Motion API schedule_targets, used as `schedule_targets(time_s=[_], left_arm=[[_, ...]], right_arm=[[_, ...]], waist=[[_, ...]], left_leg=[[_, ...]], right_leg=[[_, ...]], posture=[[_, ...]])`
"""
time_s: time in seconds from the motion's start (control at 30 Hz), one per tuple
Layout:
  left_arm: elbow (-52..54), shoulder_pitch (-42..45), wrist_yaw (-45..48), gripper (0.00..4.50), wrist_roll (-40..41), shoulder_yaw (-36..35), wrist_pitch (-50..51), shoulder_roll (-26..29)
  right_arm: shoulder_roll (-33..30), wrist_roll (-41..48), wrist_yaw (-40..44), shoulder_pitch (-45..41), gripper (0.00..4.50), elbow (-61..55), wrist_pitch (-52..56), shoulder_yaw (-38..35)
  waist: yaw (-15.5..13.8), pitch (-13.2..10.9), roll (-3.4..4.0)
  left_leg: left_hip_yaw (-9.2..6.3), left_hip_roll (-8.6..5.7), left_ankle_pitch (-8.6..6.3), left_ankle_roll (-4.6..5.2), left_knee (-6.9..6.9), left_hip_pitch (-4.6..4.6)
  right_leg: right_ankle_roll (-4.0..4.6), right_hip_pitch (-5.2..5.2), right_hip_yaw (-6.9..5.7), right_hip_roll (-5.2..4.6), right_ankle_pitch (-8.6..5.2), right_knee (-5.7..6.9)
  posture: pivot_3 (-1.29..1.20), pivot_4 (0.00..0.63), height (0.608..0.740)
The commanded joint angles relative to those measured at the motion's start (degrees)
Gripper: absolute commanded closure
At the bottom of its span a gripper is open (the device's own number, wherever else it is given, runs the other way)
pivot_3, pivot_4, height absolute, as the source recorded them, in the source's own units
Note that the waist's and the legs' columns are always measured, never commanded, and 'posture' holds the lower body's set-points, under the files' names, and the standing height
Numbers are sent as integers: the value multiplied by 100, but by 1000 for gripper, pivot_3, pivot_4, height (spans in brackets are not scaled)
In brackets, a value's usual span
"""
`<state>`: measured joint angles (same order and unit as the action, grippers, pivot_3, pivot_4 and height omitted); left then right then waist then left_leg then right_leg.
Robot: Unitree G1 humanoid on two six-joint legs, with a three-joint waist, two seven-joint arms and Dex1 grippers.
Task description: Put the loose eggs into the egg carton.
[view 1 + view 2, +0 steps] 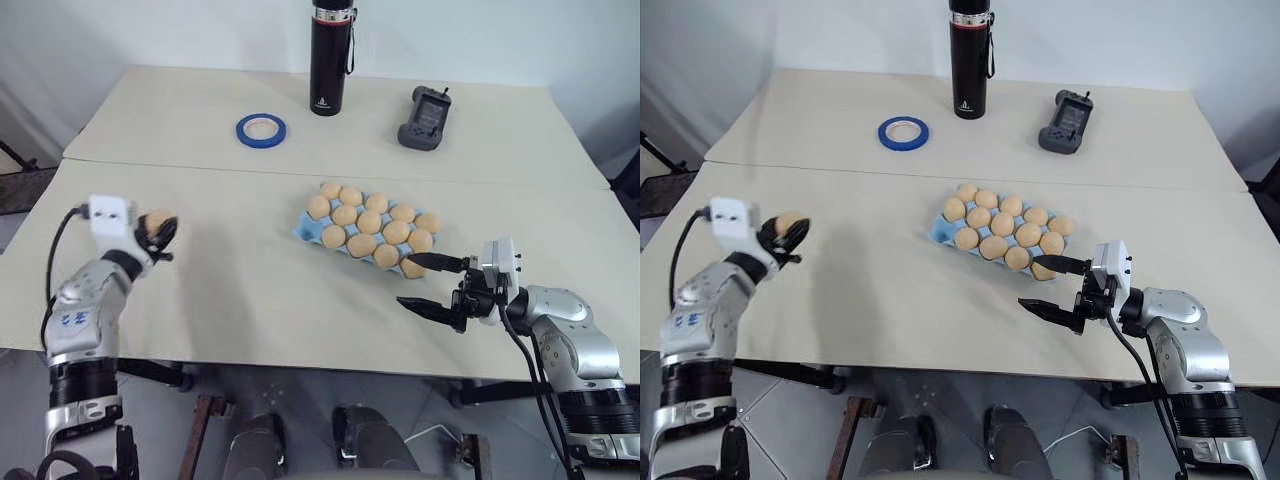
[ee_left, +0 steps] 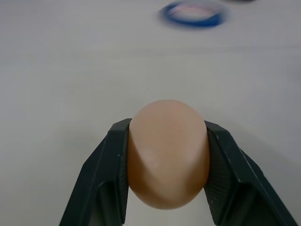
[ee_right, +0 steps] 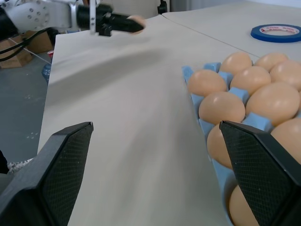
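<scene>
The egg will go from my left gripper into the empty corner cup of the light blue egg carton [image 1: 311, 229].
My left gripper [image 1: 160, 230] is shut on a pale orange-tan egg [image 2: 168, 157] and holds it above the left part of the table. Its fingers [image 2: 106, 179] press on both sides of the egg, which also appears far off in the right wrist view [image 3: 136, 21]. The light blue egg carton [image 1: 300, 228] lies right of the table's middle with several alike eggs [image 1: 369, 221] in its cups. My right gripper [image 1: 408, 280] stands open at the carton's near right corner. Its upper finger lies next to an egg [image 1: 412, 268] there, and nothing is between its fingers.
A blue tape ring [image 1: 261, 128], a black bottle [image 1: 331, 55] and a dark handheld device [image 1: 425, 118] stand on the far half of the table. Bare tabletop [image 1: 240, 270] stretches between my left gripper and the carton. The near table edge runs just below both hands.
</scene>
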<state>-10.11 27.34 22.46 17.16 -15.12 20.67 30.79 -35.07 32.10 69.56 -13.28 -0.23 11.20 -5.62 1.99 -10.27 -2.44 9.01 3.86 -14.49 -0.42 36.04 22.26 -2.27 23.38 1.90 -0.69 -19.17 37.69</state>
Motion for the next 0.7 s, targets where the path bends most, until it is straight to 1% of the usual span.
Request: schedule_targets(time_s=[0.03,0.2,0.3,0.37,0.5,0.7], left_arm=[[-361,770,640,2807,50,420,-476,-288],[-1417,1683,1642,2807,34,922,-1039,-762],[-1961,2007,2047,2807,4,1043,-1272,-913],[-2568,2344,2358,2807,-162,1238,-1471,-1026],[-3375,2775,2857,2807,-354,1452,-1782,-1160],[-4103,3149,3109,2807,-565,1514,-2152,-1268]], right_arm=[[-4,128,28,2,0,-148,-190,-251],[153,154,-248,82,0,-241,-278,-415],[208,171,-383,168,0,-325,-324,-455],[288,227,-579,313,0,-477,-353,-555],[344,194,-838,650,0,-741,-370,-658],[372,202,-1081,1050,0,-1076,-381,-706]], waist=[[-39,0,0],[-24,0,1],[23,-1,1],[15,-1,2],[4,-2,2],[-5,-2,1]], left_leg=[[1,0,1,-1,0,-1],[9,-1,19,19,5,3],[25,3,19,13,3,3],[25,6,20,8,4,4],[24,3,21,6,7,6],[27,1,16,12,9,8]], right_leg=[[0,0,1,0,0,0],[-5,1,6,7,0,-2],[-10,11,21,15,-1,-2],[-15,15,21,20,-5,3],[-16,18,23,18,-7,4],[-19,18,27,15,-8,4]], posture=[[0,150,740],[0,150,740],[0,150,740],[0,150,740],[0,150,740],[0,150,740]])
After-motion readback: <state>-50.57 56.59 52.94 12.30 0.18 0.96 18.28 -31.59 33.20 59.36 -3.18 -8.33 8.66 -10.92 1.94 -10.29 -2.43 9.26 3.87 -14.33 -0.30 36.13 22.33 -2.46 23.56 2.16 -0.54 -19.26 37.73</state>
